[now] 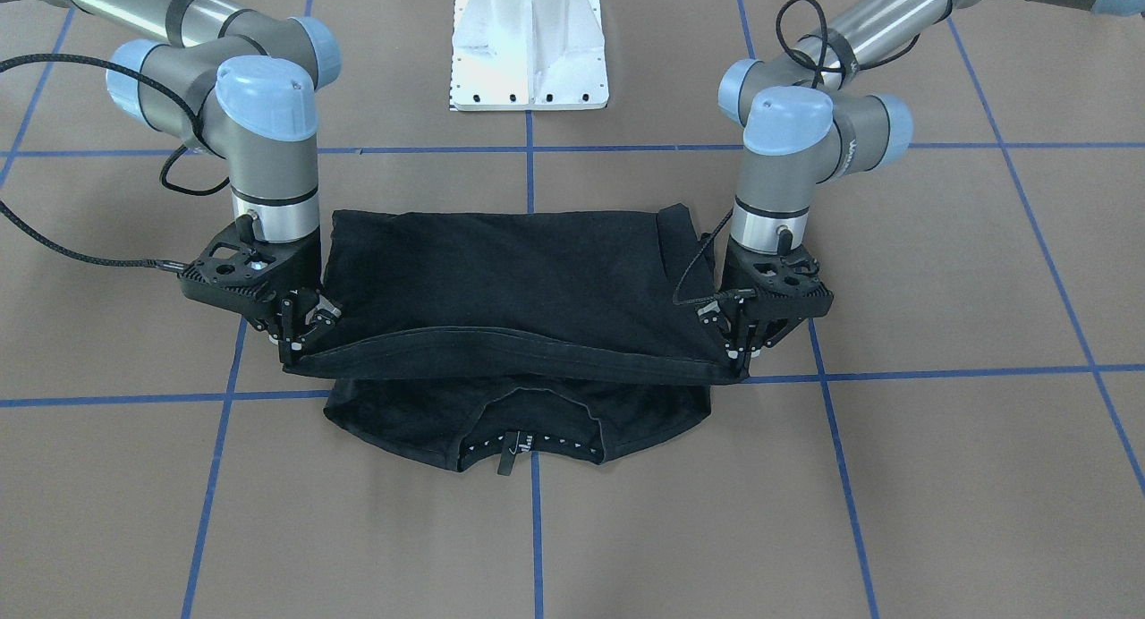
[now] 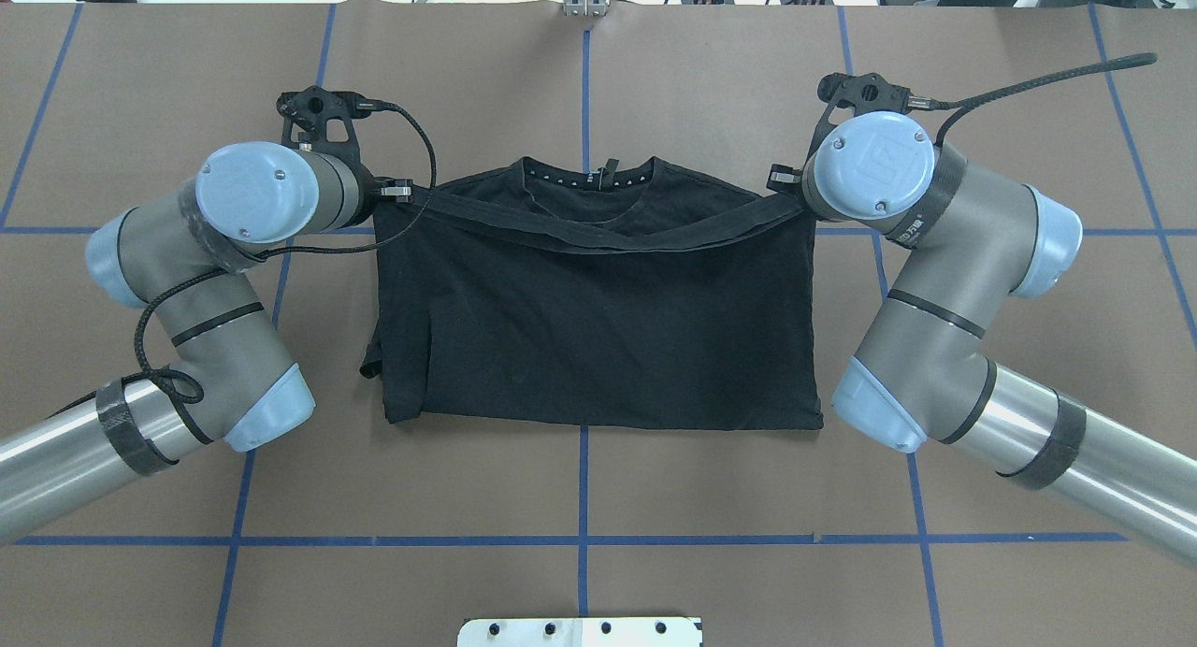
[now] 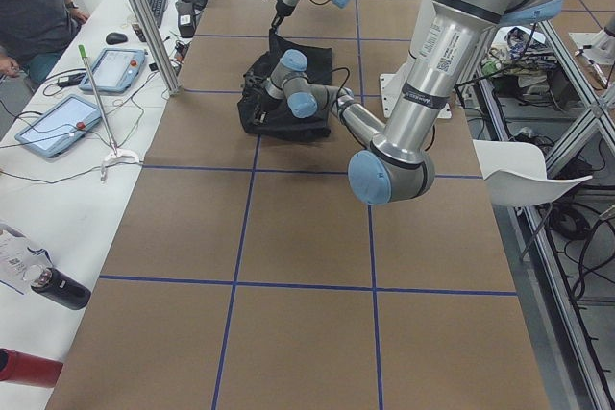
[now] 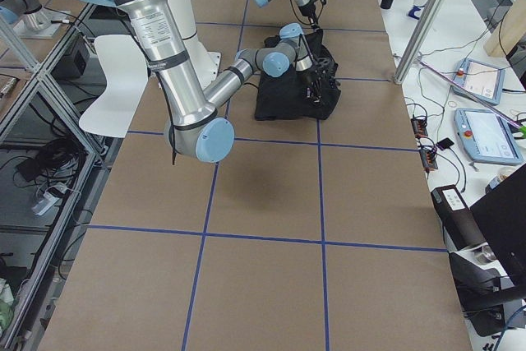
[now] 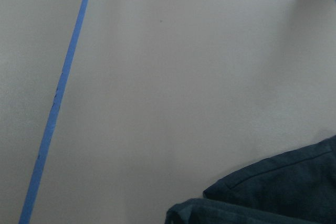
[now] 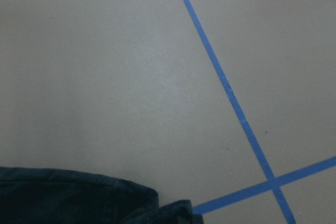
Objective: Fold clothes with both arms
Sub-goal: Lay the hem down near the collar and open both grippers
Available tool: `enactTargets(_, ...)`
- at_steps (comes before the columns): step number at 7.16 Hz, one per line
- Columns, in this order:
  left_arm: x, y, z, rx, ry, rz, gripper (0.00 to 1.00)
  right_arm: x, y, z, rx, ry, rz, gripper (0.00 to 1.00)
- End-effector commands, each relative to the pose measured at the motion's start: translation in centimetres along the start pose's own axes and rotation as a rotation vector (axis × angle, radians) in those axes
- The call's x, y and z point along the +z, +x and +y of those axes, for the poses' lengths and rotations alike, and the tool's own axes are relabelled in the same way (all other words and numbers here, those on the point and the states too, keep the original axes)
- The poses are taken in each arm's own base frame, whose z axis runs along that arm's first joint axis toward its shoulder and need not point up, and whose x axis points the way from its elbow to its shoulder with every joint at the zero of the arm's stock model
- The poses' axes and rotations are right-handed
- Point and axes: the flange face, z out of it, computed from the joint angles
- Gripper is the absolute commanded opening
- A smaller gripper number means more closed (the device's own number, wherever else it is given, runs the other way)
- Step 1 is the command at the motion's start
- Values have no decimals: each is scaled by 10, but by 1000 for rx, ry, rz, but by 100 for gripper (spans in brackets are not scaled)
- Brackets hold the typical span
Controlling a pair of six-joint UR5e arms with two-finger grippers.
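Observation:
Next, my left gripper releases the T-shirt's hem corner, now raised just short of the collar, on the brown table (image 1: 745,453) (image 5: 163,150) just past the shoulder edge of the black T-shirt.
The black T-shirt (image 1: 510,279) lies plain side up in the middle of the table, its collar (image 1: 528,440) toward the far side from the robot. A folded hem edge (image 2: 617,236) is raised between both grippers, sagging in the middle, just short of the collar (image 2: 589,175). My left gripper (image 1: 735,355) is shut on one corner of that edge, also seen from overhead (image 2: 407,194). My right gripper (image 1: 291,346) is shut on the other corner (image 2: 781,181). Each wrist view shows only a bit of black cloth (image 5: 283,192) (image 6: 79,198) on the brown table; the fingers are hidden there.
The white pedestal base (image 1: 530,46) stands behind the shirt. Blue tape lines (image 1: 537,512) grid the brown tabletop. A person (image 3: 34,7) sits at a side bench with tablets (image 3: 58,122). A white chair (image 3: 528,175) stands beside the table.

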Motion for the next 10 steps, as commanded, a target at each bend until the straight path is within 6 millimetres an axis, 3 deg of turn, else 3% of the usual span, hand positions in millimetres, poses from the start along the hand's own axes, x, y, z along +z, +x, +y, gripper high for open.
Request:
enactTargets(1, 6, -6, -14, 59, 27, 6, 0, 8, 2, -2, -21, -1, 17, 0)
enactTargets(4, -1, -6, -32, 46, 41, 16, 0, 6, 6, -16, -33, 12, 19, 0)
enactTargets(7, 0, -6, -35, 45, 43, 11, 0, 19, 10, -18, -35, 8, 45, 0)
enactTargets(10, 13, -11, -31, 75, 33, -11, 0, 32, 3, -22, -43, 4, 68, 0)
